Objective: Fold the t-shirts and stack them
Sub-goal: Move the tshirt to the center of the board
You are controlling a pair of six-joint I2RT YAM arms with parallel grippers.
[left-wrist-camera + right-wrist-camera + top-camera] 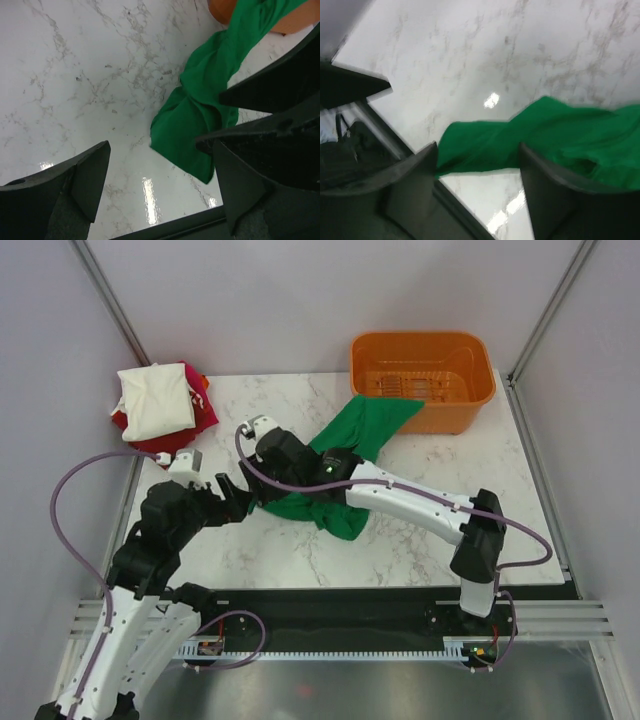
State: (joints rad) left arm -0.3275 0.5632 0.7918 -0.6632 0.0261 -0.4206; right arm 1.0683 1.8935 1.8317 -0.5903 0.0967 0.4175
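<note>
The left gripper needs to close on the green t-shirt's loose corner (270, 508) (153, 143) next to the right gripper's fingers, at the end of the t-shirt away from the orange basket.
The bright green t-shirt (365, 430) lies crumpled on the marble table, one end draped on the orange basket's front wall. It also shows in the left wrist view (200, 115) and the right wrist view (560, 130). My right gripper (258, 480) is open just above the shirt's left edge, with the cloth seen between its fingers (478, 150). My left gripper (235, 502) is open and empty (152, 150), close to the shirt's near-left corner and to the right gripper. A folded cream-white shirt (155, 400) rests on a red one (195, 430) at the table's far left corner; an orange edge (203, 383) peeks out.
The orange plastic basket (470, 390) stands at the back right; its corner shows in the left wrist view (295, 22). The right arm (420, 502) reaches across the table's middle over the shirt. Grey walls enclose the table on three sides.
</note>
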